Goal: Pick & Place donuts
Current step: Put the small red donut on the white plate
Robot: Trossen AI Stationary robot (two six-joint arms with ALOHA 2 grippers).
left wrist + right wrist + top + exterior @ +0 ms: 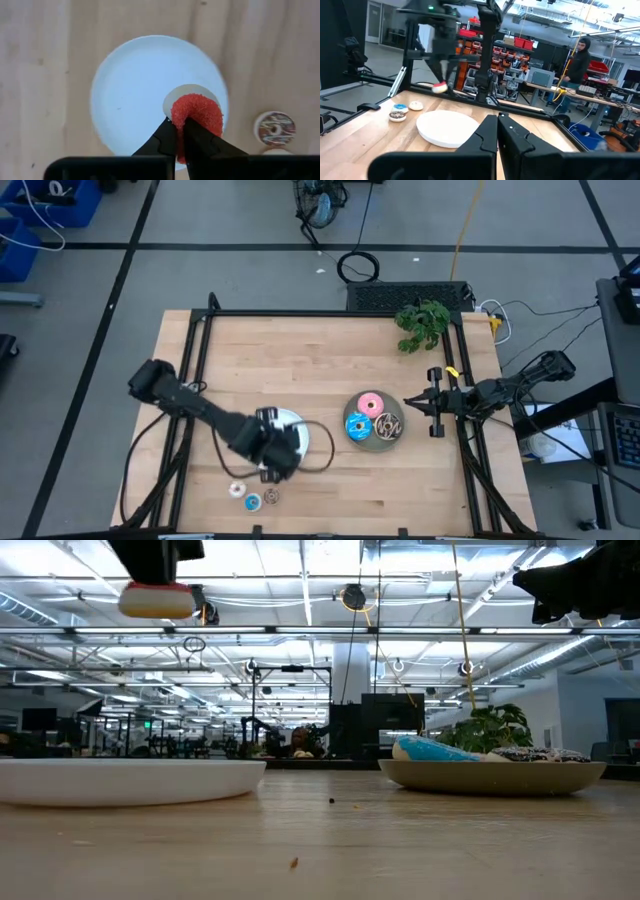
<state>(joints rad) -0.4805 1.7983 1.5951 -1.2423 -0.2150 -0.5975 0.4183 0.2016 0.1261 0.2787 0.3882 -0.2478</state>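
Note:
The robot's left gripper will release the red mini donut near the middle of the round white plate [284, 443] [167, 86]. The donut now hangs over that plate.
My left gripper [179, 131] hangs over the round white plate [300, 427] and is shut on the red mini donut [198, 114]. That donut also shows high up in the low view [157, 601]. Three mini donuts lie on the wood near the table's near edge: white-pink [237, 489], blue [252, 501] and brown [271, 496]. The grey plate [376, 445] carries the larger pink [369, 402], blue [357, 426] and chocolate [388, 423] donuts. My right gripper [408, 402] waits shut just right of the grey plate. My left gripper pinches the red mini donut by its rim [181, 120] between the two fingers. The fingers come from above, pointing down. The donut is lifted clear, well above the white plate [135, 90].
A green plant [423, 322] stands at the far right corner. A dark cable loops in the air from my left arm [322, 448]. Bare wood lies between the two plates and across the far half. A person [578, 60] stands in the room beyond the table.

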